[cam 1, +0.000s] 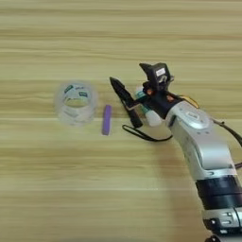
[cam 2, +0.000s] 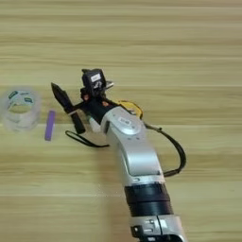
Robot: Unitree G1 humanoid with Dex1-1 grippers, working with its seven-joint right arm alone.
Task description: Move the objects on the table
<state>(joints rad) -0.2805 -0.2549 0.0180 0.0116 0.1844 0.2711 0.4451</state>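
Observation:
Next, I close my right gripper on the side of the clear tape roll (cam 1: 90,96) that is closest to the short purple stick.
My right gripper (cam 1: 126,73) is open above the middle of the table (cam 1: 118,28), its two black fingers spread wide and pointing away from me. Under its palm lies the white-and-teal glue stick (cam 1: 152,117), partly covered. A black marker (cam 1: 135,117) lies just below the left finger (cam 1: 121,90). The short purple stick (cam 1: 107,119) lies left of the marker, and the clear tape roll (cam 1: 75,102) stands further left. The yellow tape measure (cam 2: 130,107) peeks out behind the wrist; its black strap (cam 1: 142,136) loops out on the near side.
The silver forearm (cam 2: 134,156) comes in from the bottom right and covers part of the table. A thin black cable (cam 2: 178,153) hangs in a loop to the right of the arm. Bare wood stretches across the far side and the near left.

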